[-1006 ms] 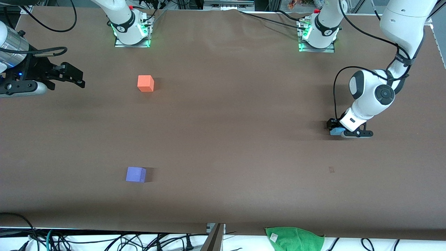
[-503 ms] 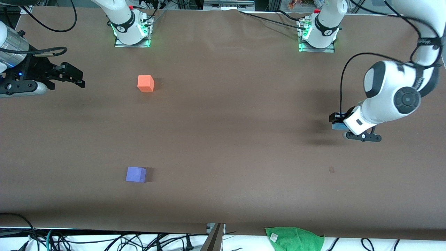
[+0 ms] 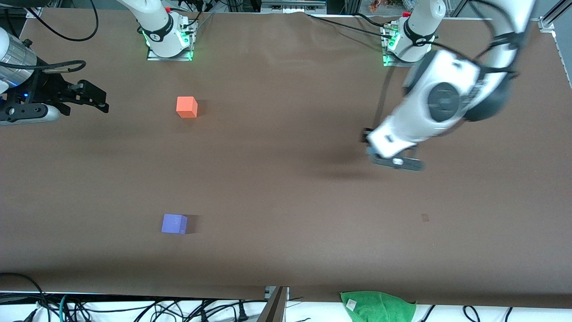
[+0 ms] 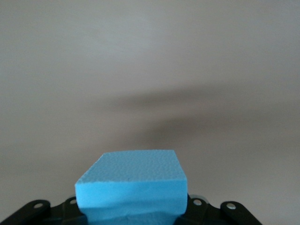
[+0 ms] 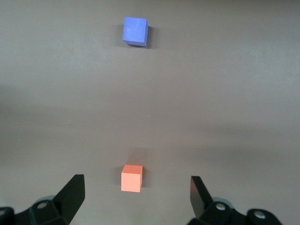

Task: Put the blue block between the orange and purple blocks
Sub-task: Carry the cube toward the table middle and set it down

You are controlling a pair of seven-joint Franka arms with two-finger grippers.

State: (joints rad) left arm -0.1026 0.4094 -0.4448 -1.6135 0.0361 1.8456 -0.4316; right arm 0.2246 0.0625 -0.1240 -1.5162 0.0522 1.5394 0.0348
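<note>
My left gripper will let go of the blue block on bare table [image 3: 275,160] next to the gap between orange and purple blocks.
The blue block [image 4: 133,187] is clamped in my left gripper [image 4: 134,208] and fills the near part of the left wrist view. In the front view the left gripper [image 3: 372,150] is in the air over bare table toward the left arm's end, and only a sliver of the blue block [image 3: 370,152] shows. The orange block [image 3: 187,107] sits nearer the robot bases. The purple block [image 3: 174,223] sits nearer the front camera. My right gripper [image 3: 102,102] waits open and empty at the right arm's end. Its view shows the orange block [image 5: 131,178] and the purple block [image 5: 135,31].
A green cloth [image 3: 378,306] lies at the table's front edge toward the left arm's end. Cables hang below that edge. A small dark mark [image 3: 425,218] is on the brown table cover [image 3: 286,192].
My left gripper has risen off the table with the blue block and swung toward the right arm's end. The right arm and the orange and purple blocks have not moved.
</note>
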